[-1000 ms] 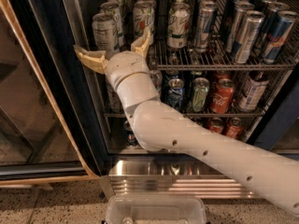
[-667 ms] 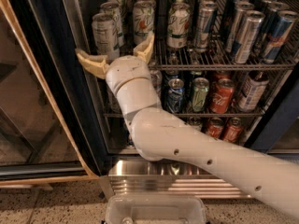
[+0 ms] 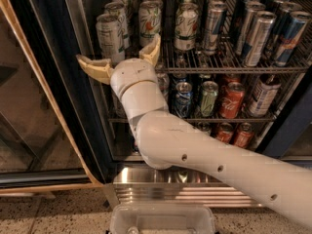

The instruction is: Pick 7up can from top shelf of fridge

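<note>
I need to grip the lower half [image 3: 111,50] of the 7up can, the front one nearest the open glass door on the top shelf.
The 7up can [image 3: 109,34], silvery-white with small grey-green print, stands at the front left of the top shelf [image 3: 234,68], a chrome wire rack in the fridge [image 3: 46,82]. My gripper [image 3: 122,57] is open, just in front of and below the can. Its left tan finger [image 3: 92,67] lies left of the can's base and its right finger [image 3: 152,50] points up on the can's right. The can's lower part is in view almost down to its base, above the wrist. Nothing is held.
White cans with a green-and-red logo [image 3: 148,21] stand right of the 7up can. Slim silver-and-blue cans [image 3: 256,35] fill the right side. The lower shelf holds green, blue and red cans [image 3: 231,99]. A ribbed steel base panel [image 3: 195,189] and a clear bin [image 3: 163,221] lie below. The open glass door [image 3: 29,106] is at left.
The gripper has stayed in front of the 7up can, its fingers still spread wide. The arm behind it has swung slightly lower.
</note>
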Controlling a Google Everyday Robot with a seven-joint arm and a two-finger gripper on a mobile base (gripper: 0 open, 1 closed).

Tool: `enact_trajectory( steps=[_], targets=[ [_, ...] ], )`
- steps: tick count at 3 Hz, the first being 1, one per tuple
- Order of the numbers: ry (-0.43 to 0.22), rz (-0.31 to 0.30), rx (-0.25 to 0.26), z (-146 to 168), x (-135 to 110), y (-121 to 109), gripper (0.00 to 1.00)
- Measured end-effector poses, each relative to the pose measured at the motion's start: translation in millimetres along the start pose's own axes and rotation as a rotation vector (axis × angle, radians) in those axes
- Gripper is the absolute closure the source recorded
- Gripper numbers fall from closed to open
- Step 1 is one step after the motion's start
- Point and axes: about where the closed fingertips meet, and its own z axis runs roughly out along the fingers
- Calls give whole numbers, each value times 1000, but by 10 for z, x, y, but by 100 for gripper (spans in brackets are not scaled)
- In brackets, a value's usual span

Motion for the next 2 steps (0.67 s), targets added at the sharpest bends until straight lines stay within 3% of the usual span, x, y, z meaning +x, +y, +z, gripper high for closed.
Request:
enact_trajectory(
  steps=[1,2],
  targets=[
    [12,-24,18,48,14,-83,0],
    [8,-30,41,107,27,-173,18]
  ],
)
